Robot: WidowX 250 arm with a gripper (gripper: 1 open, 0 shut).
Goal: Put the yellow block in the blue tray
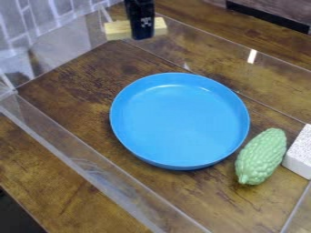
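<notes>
The yellow block will be released just on the near side of the blue tray's middle point(181, 132).
The yellow block point(116, 29) is a small pale tan bar at the top of the view, sticking out to the left of my dark gripper point(142, 33). The gripper is shut on the yellow block and holds it lifted above the wooden table. The blue tray point(180, 120) is a large round shallow dish in the middle of the table, below and to the right of the gripper. Nothing lies in the tray.
A bumpy green oval thing point(261, 156) lies right of the tray, with a white spongy block point(300, 151) beside it at the right edge. Clear plastic walls point(73, 150) run around the wooden table point(73, 91).
</notes>
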